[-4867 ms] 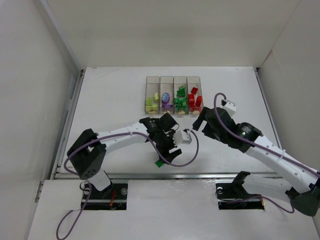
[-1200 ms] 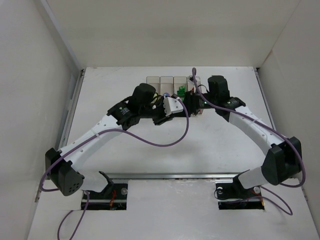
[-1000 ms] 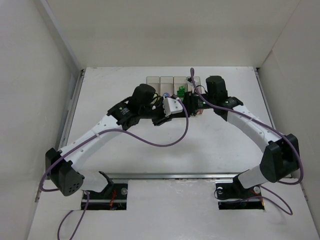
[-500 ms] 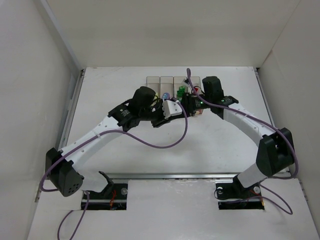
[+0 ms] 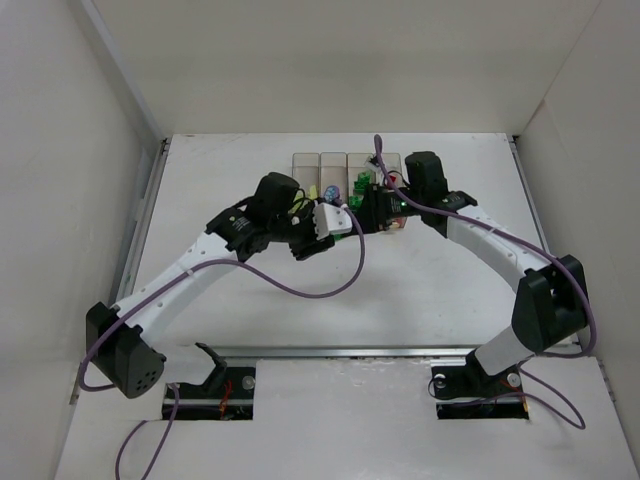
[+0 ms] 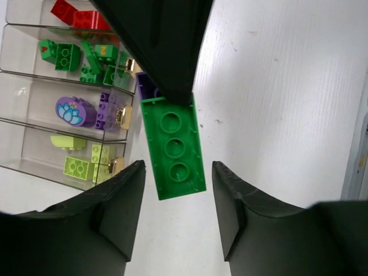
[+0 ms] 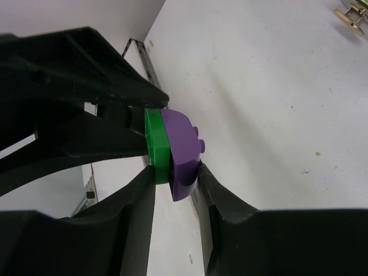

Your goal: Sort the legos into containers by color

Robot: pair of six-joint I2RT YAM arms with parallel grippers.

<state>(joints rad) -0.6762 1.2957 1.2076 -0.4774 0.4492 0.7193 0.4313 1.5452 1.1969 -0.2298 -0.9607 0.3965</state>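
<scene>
I will grip the green lego's loose end (image 6: 179, 177) with my left gripper and twist it before sorting, as the green lego is still stuck to the purple lego.
A flat green lego (image 6: 172, 148) stuck to a purple lego (image 7: 185, 148) hangs above the table, pinched between my right gripper's (image 7: 175, 172) fingers. My left gripper (image 6: 178, 213) is open, its fingers (image 6: 118, 207) standing apart on either side just below the green lego without touching it. In the top view the two grippers meet in front of the containers (image 5: 305, 165), left gripper (image 5: 330, 222) beside right gripper (image 5: 366, 208). The containers (image 6: 29, 115) hold red legos (image 6: 75, 14), green legos (image 6: 86, 57), purple legos (image 6: 86, 109) and yellow-green legos (image 6: 80, 164), one colour to each bin.
Small gold latches (image 6: 123, 115) sit at the near ends of the bins. White walls close in the table on three sides. A metal rail (image 5: 330, 350) runs along the near edge. Purple cables loop from both arms.
My left gripper has opened and drawn back to the left, letting go of the green lego. The right gripper has moved over and closed on the joined pair.
</scene>
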